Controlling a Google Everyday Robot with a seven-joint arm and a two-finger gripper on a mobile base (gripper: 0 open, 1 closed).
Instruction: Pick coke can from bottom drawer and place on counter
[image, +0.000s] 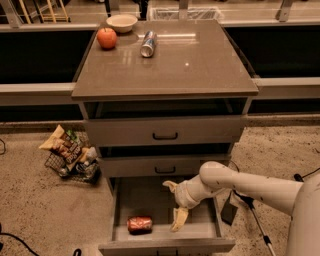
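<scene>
Next, I move my gripper to the coke can's end (148, 224) that faces the middle of the bottom drawer and close it there.
The coke can (139, 224) lies on its side at the front left of the open bottom drawer (205, 231). My gripper (173, 203) hangs over the middle of the drawer, just right of the can and a little above it. Its fingers are spread open and hold nothing; one fingertip (178, 220) points down close beside the can, apart from it. The counter (200, 65) is the glossy top of the cabinet, above the two shut upper drawers.
On the counter stand a red apple (107, 38), a white bowl (122, 22) and a silver-and-blue can (147, 44) on its side, all at the back left. A wire basket of snack bags (70, 155) sits on the floor left of the cabinet. A cable (257, 225) runs on the floor at the right.
</scene>
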